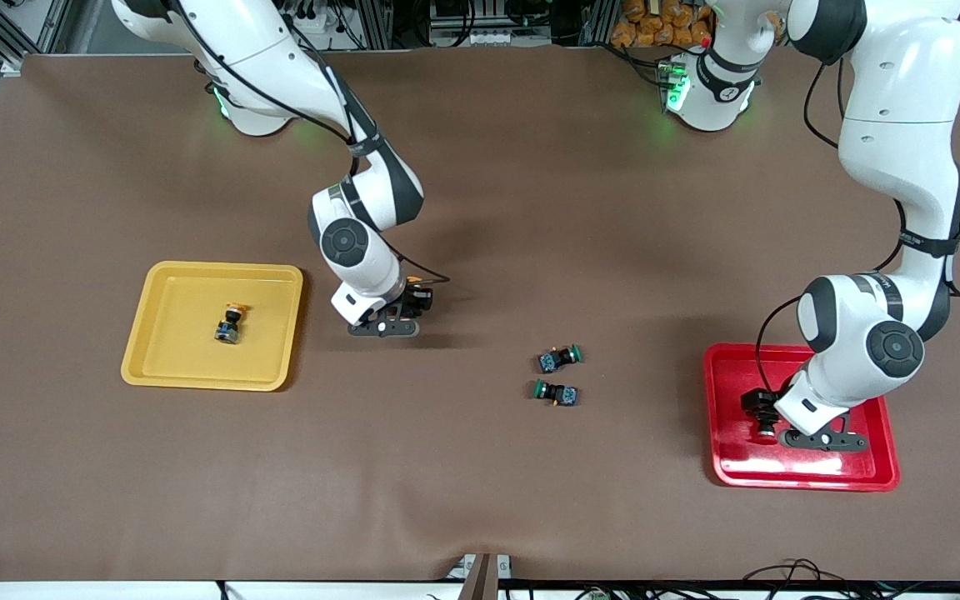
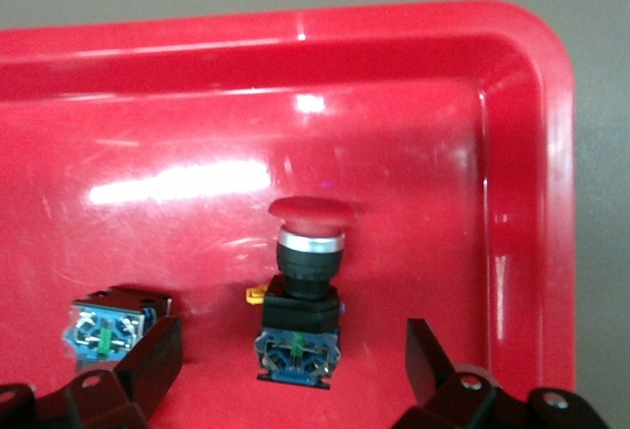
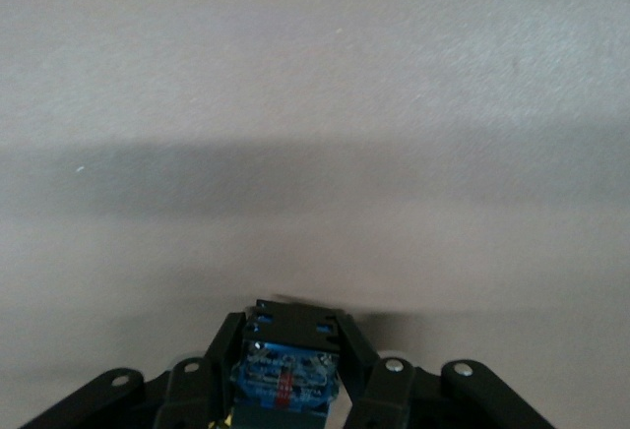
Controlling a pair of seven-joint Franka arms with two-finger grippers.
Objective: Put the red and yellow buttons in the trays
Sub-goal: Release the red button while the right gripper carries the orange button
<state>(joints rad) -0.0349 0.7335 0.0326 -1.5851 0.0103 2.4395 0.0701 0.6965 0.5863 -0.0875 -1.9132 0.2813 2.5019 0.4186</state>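
Observation:
Next, my right gripper releases its button next to the yellow-capped button in the yellow tray (image 1: 186, 331), farther away from the red tray.
My left gripper (image 1: 822, 439) is low over the red tray (image 1: 738, 458) and open. In the left wrist view its fingers (image 2: 148, 360) stand apart on either side of a red-capped button (image 2: 300, 286) lying on the tray floor (image 2: 413, 153). A second button's blue body (image 2: 98, 326) lies beside it, partly hidden by one finger. My right gripper (image 1: 384, 325) is shut on a black-and-blue button (image 3: 285, 360), low over the bare table beside the yellow tray (image 1: 172, 354). The held button's cap is hidden. One yellow-capped button (image 1: 230, 323) lies in the yellow tray.
Two green-capped buttons (image 1: 560, 358) (image 1: 555, 392) lie on the brown table between the two trays, one nearer the front camera than the other. The left arm's body covers much of the red tray in the front view.

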